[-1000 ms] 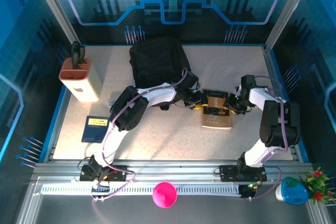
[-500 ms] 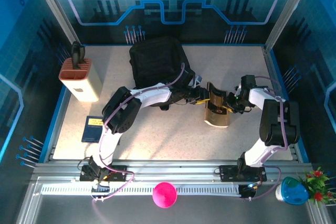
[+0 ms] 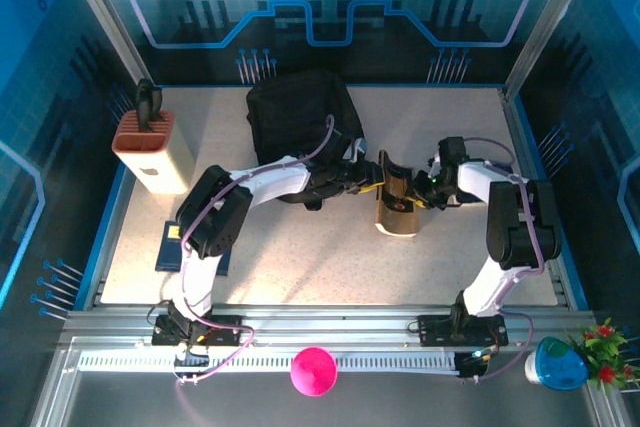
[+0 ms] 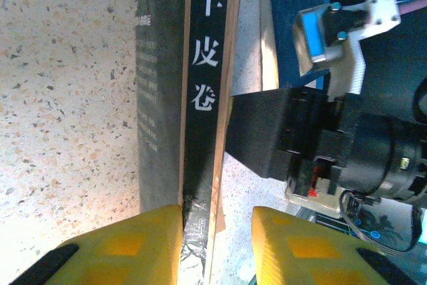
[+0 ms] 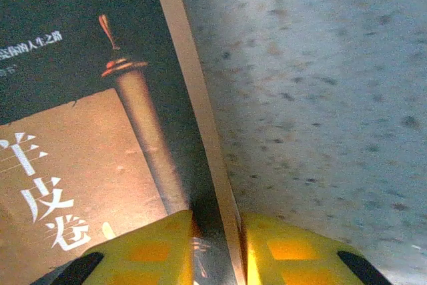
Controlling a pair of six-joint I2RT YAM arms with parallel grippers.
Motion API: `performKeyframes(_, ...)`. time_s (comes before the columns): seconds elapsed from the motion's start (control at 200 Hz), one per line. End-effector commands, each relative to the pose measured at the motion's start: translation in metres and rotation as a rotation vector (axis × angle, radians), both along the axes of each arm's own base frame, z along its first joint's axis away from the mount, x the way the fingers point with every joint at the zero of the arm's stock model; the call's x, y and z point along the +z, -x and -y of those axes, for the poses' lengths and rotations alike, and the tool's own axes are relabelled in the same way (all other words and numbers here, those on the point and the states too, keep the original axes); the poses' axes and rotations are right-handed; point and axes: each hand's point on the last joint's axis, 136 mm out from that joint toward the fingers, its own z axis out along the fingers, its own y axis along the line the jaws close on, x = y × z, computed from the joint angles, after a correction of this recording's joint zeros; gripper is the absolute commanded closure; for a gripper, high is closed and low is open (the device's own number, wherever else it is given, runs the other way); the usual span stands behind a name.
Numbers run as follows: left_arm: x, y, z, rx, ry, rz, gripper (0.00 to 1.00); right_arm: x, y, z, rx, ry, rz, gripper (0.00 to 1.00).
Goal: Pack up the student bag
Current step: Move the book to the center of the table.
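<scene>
The book's spine is slanted against one finger of my left gripper, so I need to open it and take the spine squarely [image 4: 196,228] below its title before I lift the book.
The student bag [image 3: 298,125] is a black backpack lying at the back middle of the table. Just to its right, a brown and black book [image 3: 398,209] stands tipped up on edge. My left gripper [image 3: 372,179] reaches in from the bag side. In the left wrist view the book's spine [image 4: 203,65] rests against one yellow finger [image 4: 133,248], with a clear gap to the other, so the left gripper [image 4: 217,245] is open. My right gripper [image 3: 420,190] is shut on the book's opposite edge. The right wrist view shows the cover [image 5: 100,118] pinched in the right gripper [image 5: 217,251].
A tan box with an orange-brown top [image 3: 155,152] stands at the left. A blue booklet [image 3: 178,245] lies at the front left, partly under the left arm. A pink object [image 3: 314,369] sits on the rail in front. Blue walls [image 3: 540,137] enclose the table.
The book, flat on the table a second ago, has been tipped up on edge and shifted left toward the bag. Both grippers moved left with it, and the right jaws closed further.
</scene>
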Motion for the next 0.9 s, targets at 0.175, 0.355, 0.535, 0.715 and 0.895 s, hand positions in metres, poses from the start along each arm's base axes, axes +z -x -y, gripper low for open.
performKeyframes(0.175,0.021,0.007,-0.030,0.057,-0.028,0.071,0.69,0.004,-0.008,-0.059,0.115,-0.102,-0.009,0.78)
performKeyframes(0.355,0.001,0.009,-0.061,0.148,-0.107,0.038,0.68,-0.001,-0.013,-0.071,0.147,-0.064,-0.022,0.78)
performKeyframes(0.535,-0.019,0.012,-0.080,0.198,-0.152,-0.014,0.62,-0.008,-0.014,-0.071,0.155,-0.023,-0.042,0.78)
performKeyframes(0.715,-0.039,0.016,-0.091,0.229,-0.217,-0.042,0.53,-0.015,-0.013,-0.069,0.152,-0.006,-0.060,0.78)
performKeyframes(0.895,-0.051,0.018,-0.104,0.257,-0.283,-0.041,0.44,-0.018,-0.012,-0.068,0.153,0.008,-0.071,0.78)
